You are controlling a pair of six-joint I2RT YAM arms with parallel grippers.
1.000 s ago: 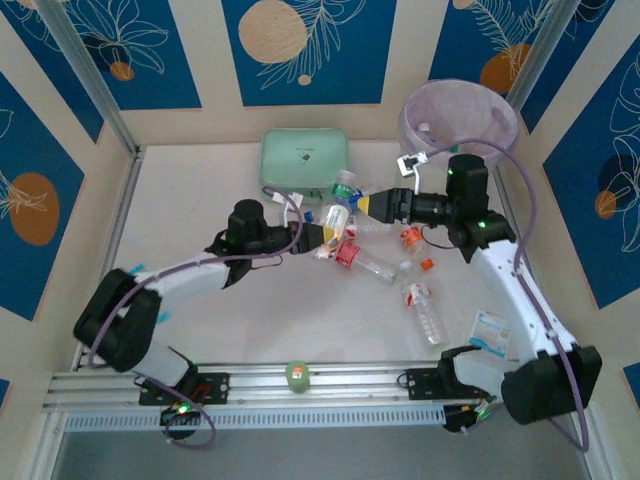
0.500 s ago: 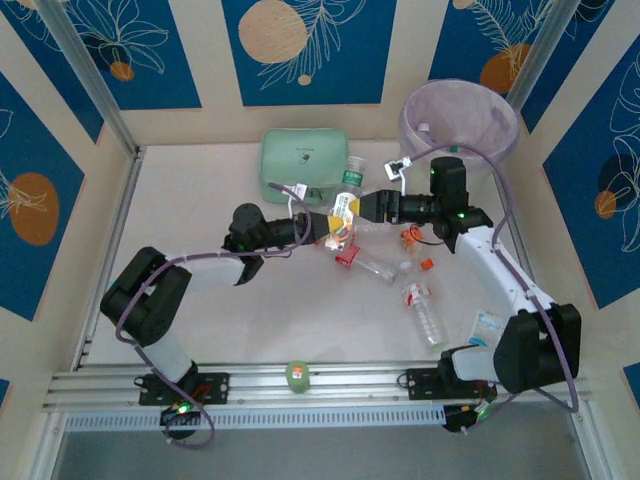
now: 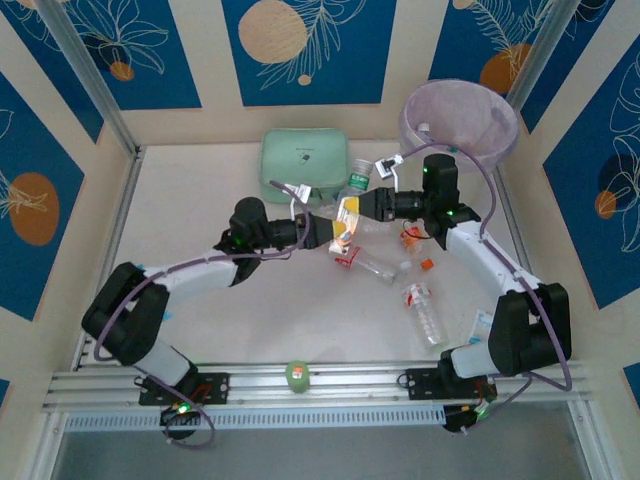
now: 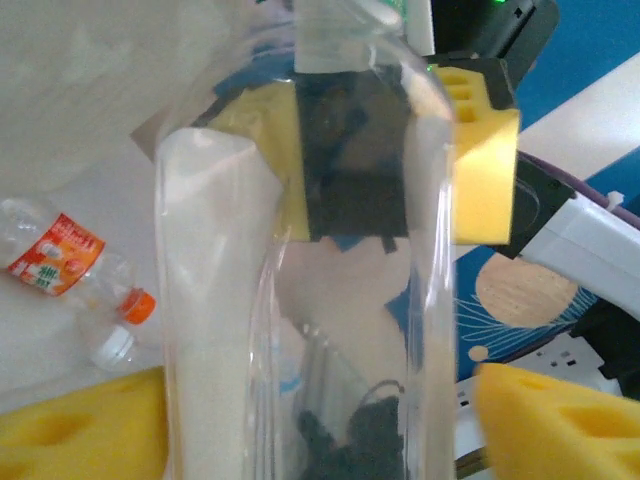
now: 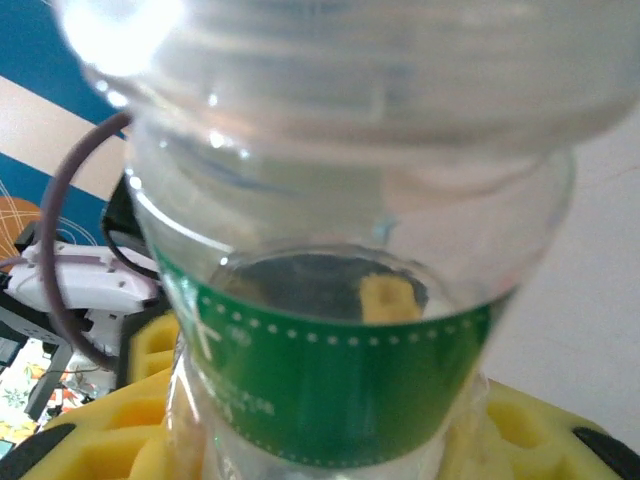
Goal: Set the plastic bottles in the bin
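Observation:
My right gripper is going to let go of the green-labelled bottle inside the bin's lilac liner [image 3: 445,138], just in front of the liner's middle.
My left gripper [image 3: 334,228] is opening around a clear plastic bottle [image 4: 300,250] that stands between its yellow pads [image 4: 80,432]. From the other side, my right gripper [image 3: 360,204] is shut on the same bottle, whose green band [image 5: 330,400] sits between that gripper's yellow pads [image 5: 150,350]. Both grippers meet above the middle of the table. The round whitish bin [image 3: 420,135] with its lilac liner stands at the far right corner, behind the right arm. Several more bottles [image 3: 372,264] lie on the table below the grippers.
A mint green case [image 3: 300,155] lies at the back, left of the grippers. A red-labelled bottle [image 4: 55,255] with an orange cap, a clear bottle [image 3: 425,312] and a blue-labelled one [image 3: 487,328] lie on the right. A small green object [image 3: 297,373] rests on the front rail.
Both grippers have drawn closer together and a little farther from the bases, with the same bottle between the pads of both. The right arm's elbow has swung in toward the table.

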